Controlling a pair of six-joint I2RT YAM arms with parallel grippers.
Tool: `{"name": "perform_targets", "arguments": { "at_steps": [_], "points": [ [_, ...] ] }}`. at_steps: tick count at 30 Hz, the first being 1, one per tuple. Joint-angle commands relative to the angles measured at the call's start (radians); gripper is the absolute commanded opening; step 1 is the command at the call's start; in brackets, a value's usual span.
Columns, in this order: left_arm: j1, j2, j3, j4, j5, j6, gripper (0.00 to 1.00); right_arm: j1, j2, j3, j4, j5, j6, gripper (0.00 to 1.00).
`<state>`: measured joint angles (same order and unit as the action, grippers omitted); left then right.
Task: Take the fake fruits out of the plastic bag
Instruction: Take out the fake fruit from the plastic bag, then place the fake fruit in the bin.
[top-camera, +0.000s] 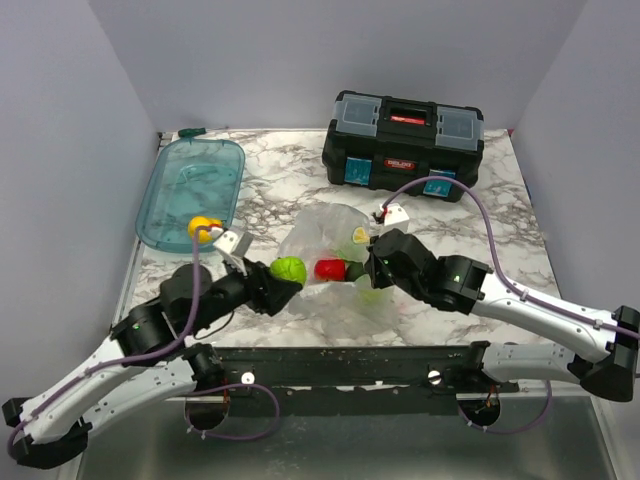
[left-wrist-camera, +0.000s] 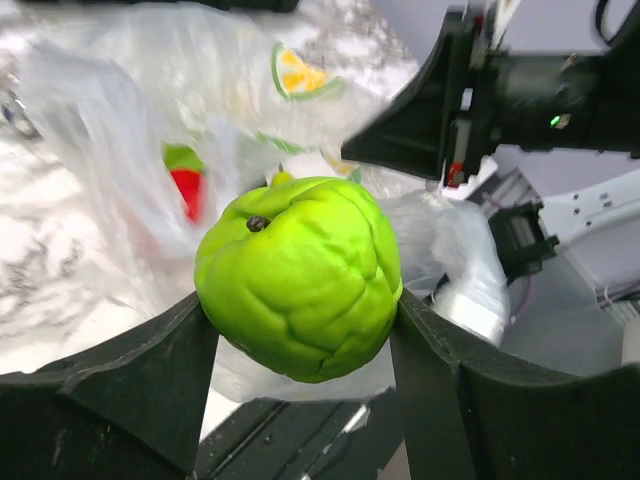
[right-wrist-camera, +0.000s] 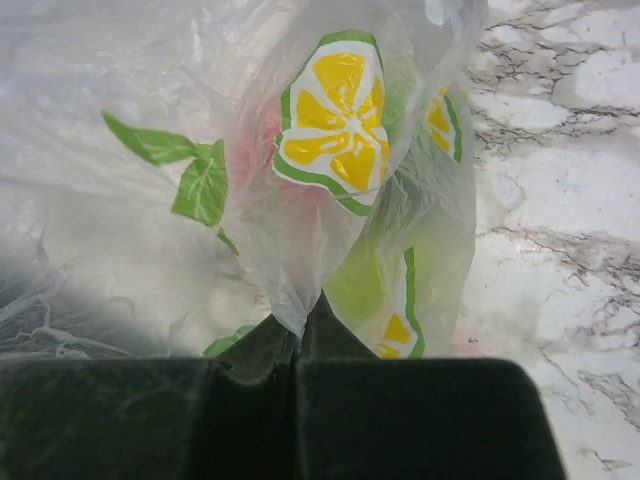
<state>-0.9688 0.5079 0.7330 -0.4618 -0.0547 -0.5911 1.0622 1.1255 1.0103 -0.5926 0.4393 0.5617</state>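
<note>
The lime-green fruit will drop from my left gripper inside the teal tub (top-camera: 214, 214), just behind the yellow fruit.
My left gripper (top-camera: 283, 280) is shut on a lime-green lumpy fruit (top-camera: 288, 269), held just left of the plastic bag (top-camera: 325, 235); in the left wrist view the green fruit (left-wrist-camera: 300, 275) fills the space between the fingers (left-wrist-camera: 140, 370). A red fruit (top-camera: 329, 268) with a dark green one beside it lies at the bag's mouth. A yellow fruit (top-camera: 203, 227) rests in the teal tub. My right gripper (top-camera: 372, 265) is shut on a pinch of the clear bag (right-wrist-camera: 300, 290), printed with lemons and leaves, with a green fruit showing through the film (right-wrist-camera: 362, 290).
A translucent teal tub (top-camera: 193, 188) lies at the back left. A black toolbox (top-camera: 403, 145) with a red handle stands at the back right. The marble tabletop (top-camera: 500, 230) ends at a dark rail along the near edge.
</note>
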Motion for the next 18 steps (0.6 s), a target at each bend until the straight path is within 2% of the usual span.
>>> {"name": "perform_targets", "arguments": {
  "at_steps": [1, 4, 6, 9, 11, 13, 15, 18],
  "points": [
    [0.006, -0.052, 0.148, -0.250, -0.157, 0.104, 0.49, 0.003, -0.037, -0.025, -0.033, 0.051, 0.030, 0.01],
    [0.007, -0.067, 0.205, -0.279, -0.226, 0.119, 0.47, 0.003, -0.043, -0.026, -0.037, 0.056, 0.027, 0.01],
    [0.007, -0.063, 0.219, -0.287, -0.324, 0.115, 0.45, 0.003, -0.047, -0.027, -0.039, 0.053, 0.025, 0.01],
    [0.027, 0.033, 0.248, -0.396, -0.566, 0.074, 0.44, 0.002, -0.058, -0.040, -0.036, 0.051, 0.024, 0.01],
    [0.107, 0.111, 0.253, -0.426, -0.633, 0.086, 0.43, 0.004, -0.066, -0.046, -0.034, 0.051, 0.025, 0.01],
    [0.255, 0.136, 0.207, -0.316, -0.571, 0.162, 0.43, 0.002, -0.074, -0.050, -0.032, 0.046, 0.024, 0.01],
    [0.445, 0.148, 0.156, -0.178, -0.393, 0.218, 0.43, 0.003, -0.082, -0.054, -0.026, 0.039, 0.018, 0.01],
    [0.689, 0.260, 0.129, -0.013, -0.221, 0.235, 0.43, 0.004, -0.090, -0.054, -0.016, 0.032, 0.004, 0.01]
  ]
}}
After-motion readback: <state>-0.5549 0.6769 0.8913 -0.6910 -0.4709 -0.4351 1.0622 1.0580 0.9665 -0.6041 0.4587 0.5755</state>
